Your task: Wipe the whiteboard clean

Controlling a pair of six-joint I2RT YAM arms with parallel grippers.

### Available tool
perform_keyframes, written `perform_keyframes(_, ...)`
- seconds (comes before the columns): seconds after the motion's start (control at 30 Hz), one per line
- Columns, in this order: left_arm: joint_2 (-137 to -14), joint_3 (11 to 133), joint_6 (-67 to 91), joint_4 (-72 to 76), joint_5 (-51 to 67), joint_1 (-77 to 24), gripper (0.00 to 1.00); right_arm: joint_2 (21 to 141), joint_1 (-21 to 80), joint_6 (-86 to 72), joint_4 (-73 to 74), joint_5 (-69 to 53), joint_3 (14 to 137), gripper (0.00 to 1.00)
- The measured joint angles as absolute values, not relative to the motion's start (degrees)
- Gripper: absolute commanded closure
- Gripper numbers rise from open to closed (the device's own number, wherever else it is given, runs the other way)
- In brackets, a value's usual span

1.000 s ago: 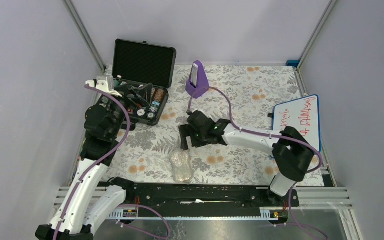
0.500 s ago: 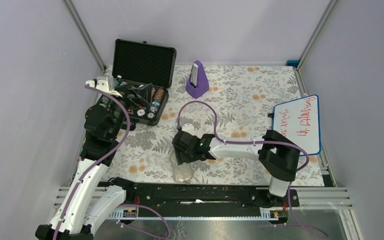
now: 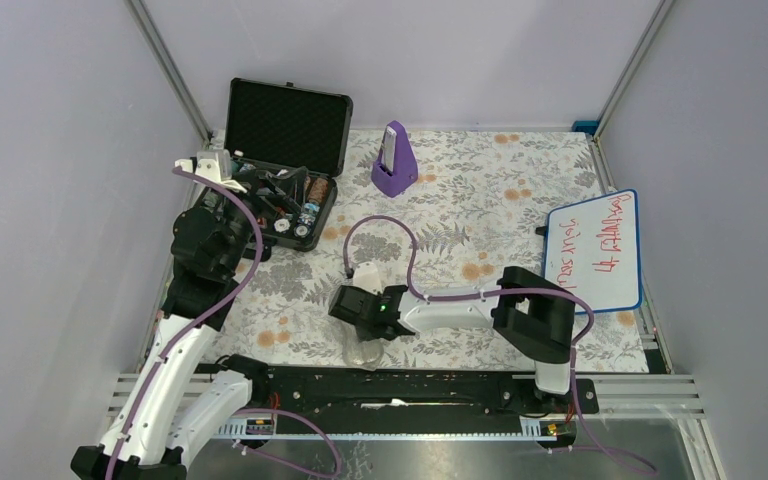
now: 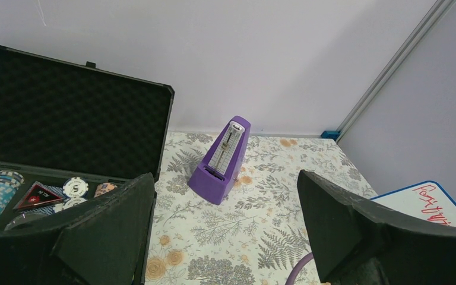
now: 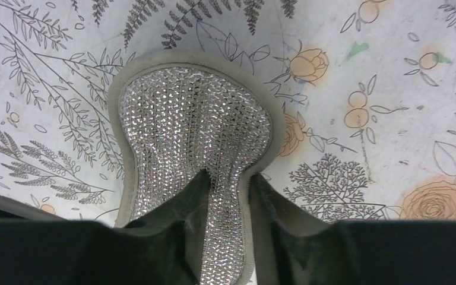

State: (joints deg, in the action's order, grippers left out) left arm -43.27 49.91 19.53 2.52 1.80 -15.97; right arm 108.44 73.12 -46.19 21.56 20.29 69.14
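The pad is near the black bar, my right gripper on one side, so it should move inward, open and take the pad's opposite side (image 5: 130,163).
The whiteboard (image 3: 595,250), blue-rimmed with red handwriting, lies at the table's right edge; one corner (image 4: 427,205) shows in the left wrist view. A glittery silver cloth pad (image 3: 363,350) (image 5: 196,124) lies near the front middle. My right gripper (image 3: 360,328) (image 5: 228,178) is down on it, jaws pinched on a strip along the pad's right side. My left gripper (image 3: 265,185) (image 4: 225,184) hovers open over the black case, holding nothing.
An open black case (image 3: 285,125) (image 4: 65,113) with poker chips stands at the back left. A purple metronome (image 3: 393,160) (image 4: 221,160) stands at the back middle. A flowered cloth (image 3: 480,200) covers the table, and a black rail (image 3: 410,385) runs along the front.
My right arm swung forward and left, down onto the pad, and its jaws narrowed from wide open to pinching the pad. The left arm barely moved.
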Motion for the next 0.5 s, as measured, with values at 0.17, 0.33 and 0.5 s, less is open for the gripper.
perform_keyframes(0.17,-43.29,49.91,19.55,2.55,1.80,-16.08,0.01,107.46,73.54,-47.18,21.54,23.86,68.31,0.91)
perform_keyframes(0.33,-43.35,49.91,19.57,2.52,1.93,-16.19,0.01,104.07,73.32,-46.35,23.27,29.71,66.24,1.00)
perform_keyframes(0.5,-44.05,49.91,19.57,2.52,1.96,-16.25,0.01,99.88,71.37,-44.14,23.51,32.51,64.18,1.00)
